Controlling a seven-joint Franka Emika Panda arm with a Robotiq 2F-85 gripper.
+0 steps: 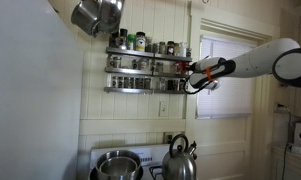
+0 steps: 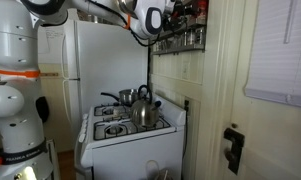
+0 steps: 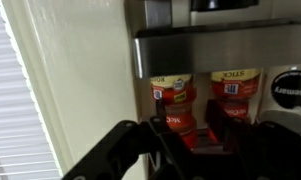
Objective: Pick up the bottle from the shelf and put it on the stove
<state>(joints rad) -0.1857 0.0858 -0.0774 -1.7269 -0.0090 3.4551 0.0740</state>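
Note:
Half-closed fingers sit too shallow around the red bottle under the grey rail; I should open wider, reach deeper and close around the bottle's body (image 3: pixel 180 121).
The grey three-tier shelf (image 1: pixel 140 66) hangs on the wall, lined with small spice jars; it also shows in an exterior view (image 2: pixel 180 38). My gripper (image 1: pixel 196 76) reaches its end from the window side. In the wrist view the gripper (image 3: pixel 195 140) is shut, its two black fingers on either side of a red spice bottle (image 3: pixel 175 97) with a yellow-and-red label, standing under a grey rail. The bottle sits closer to one finger; I cannot tell if they touch. The white stove (image 2: pixel 125 128) stands below, also in an exterior view (image 1: pixel 140 172).
A second red bottle (image 3: pixel 236 90) and a dark-labelled jar (image 3: pixel 290 90) stand beside the first. A steel kettle (image 1: pixel 179 160) and a pot (image 1: pixel 116 165) sit on the stove. A pan (image 1: pixel 96 14) hangs above. A window (image 1: pixel 230 75) is beside the shelf, a fridge (image 2: pixel 95 60) behind the stove.

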